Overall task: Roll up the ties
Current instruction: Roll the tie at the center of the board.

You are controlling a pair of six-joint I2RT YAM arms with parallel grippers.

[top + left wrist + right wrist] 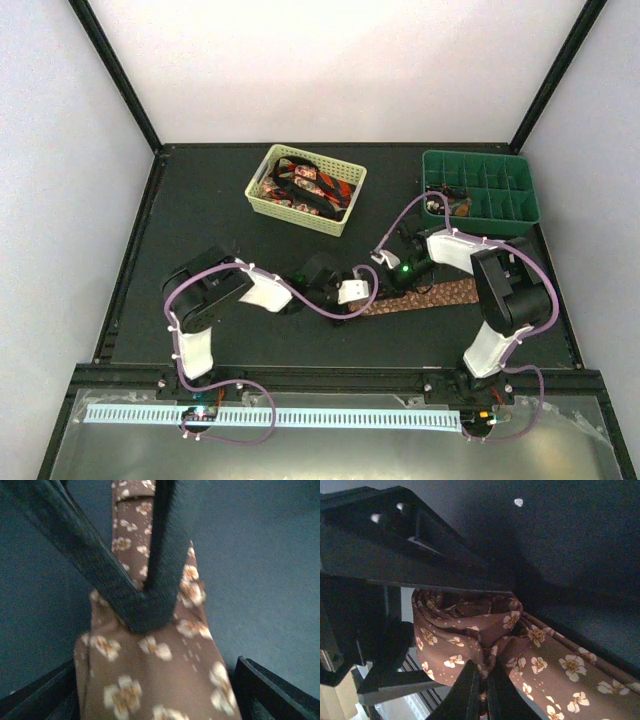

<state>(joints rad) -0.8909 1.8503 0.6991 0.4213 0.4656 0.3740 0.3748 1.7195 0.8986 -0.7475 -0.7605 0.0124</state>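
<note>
My left gripper will take the coil (155, 682) by both sides before rolling on, as the tie's loose coil narrows to a crumpled fold in my right gripper.
A brown tie (440, 294) with small light flowers lies flat on the black table (200, 220), running right from the two grippers. My right gripper (487, 674) is shut on the tie's loosely coiled end (465, 625), pinching a fold of it. It shows in the top view (392, 282) and as a dark V in the left wrist view (145, 607). My left gripper (157, 700) is open, with its fingers (270, 692) on either side of the tie (165, 680); it meets the right one in the top view (372, 294). More red-and-black ties (305, 185) lie in the basket.
A pale yellow lattice basket (262, 200) stands at the back centre. A green divided tray (500, 215) stands at the back right, a few small dark and brown items in the left cells. Black frame posts rise at the back corners.
</note>
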